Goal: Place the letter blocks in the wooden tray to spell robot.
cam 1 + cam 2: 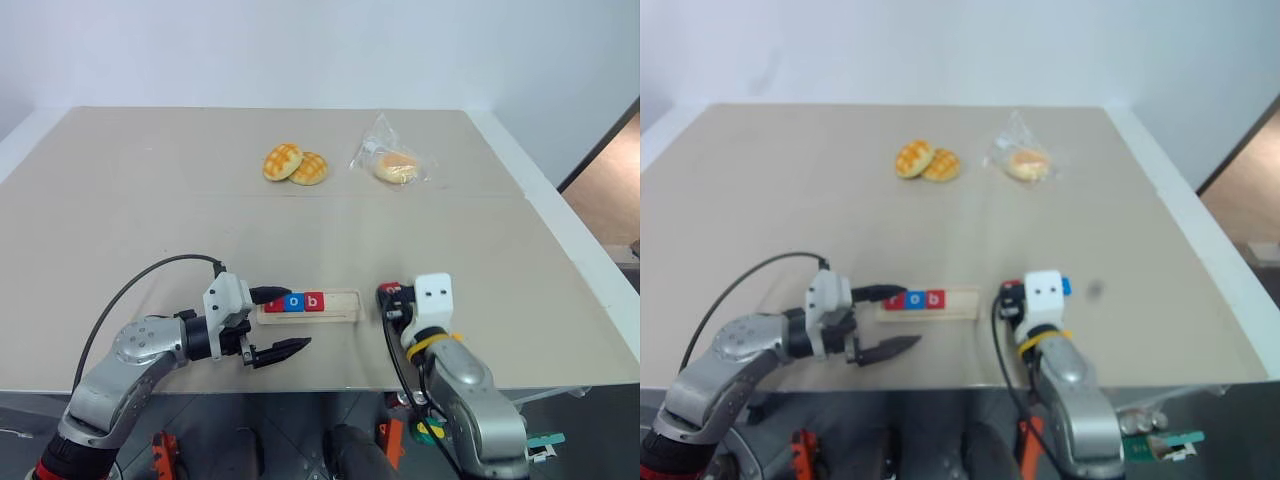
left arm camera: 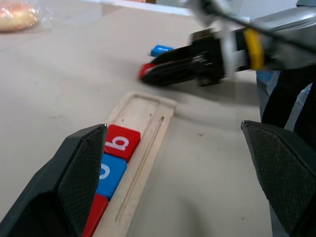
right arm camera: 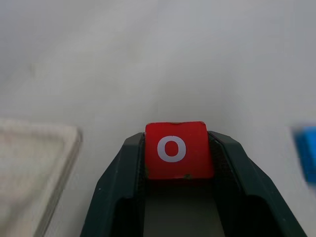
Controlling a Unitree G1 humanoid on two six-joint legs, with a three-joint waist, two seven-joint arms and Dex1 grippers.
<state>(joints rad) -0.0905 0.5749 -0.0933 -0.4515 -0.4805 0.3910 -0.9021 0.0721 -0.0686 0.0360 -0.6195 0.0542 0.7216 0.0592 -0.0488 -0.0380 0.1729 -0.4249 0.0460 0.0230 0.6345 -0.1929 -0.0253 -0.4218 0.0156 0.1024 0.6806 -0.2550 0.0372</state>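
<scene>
My right gripper's finger covers the side of the red o block that faces the tray. Next, I put the block down and pinch its front and back edges (image 3: 177, 150).
The wooden tray (image 1: 343, 307) lies near the table's front edge. It holds three letter blocks in a row: a red r (image 1: 273, 303), a blue o (image 1: 293, 302) and a red b (image 1: 314, 301). Its right end is bare. My left gripper (image 1: 298, 318) stands open at the tray's left end, pointing right, one finger behind the row and one in front. My right gripper (image 3: 176, 140) is to the right of the tray, shut on a red o block (image 3: 175, 148). A blue block (image 2: 160, 50) lies flat on the table just beyond that gripper.
Two golden waffle-patterned buns (image 1: 295, 164) and a bun in a clear bag (image 1: 395, 165) lie at the far middle of the table. The table's front edge (image 1: 300, 385) runs just below both grippers.
</scene>
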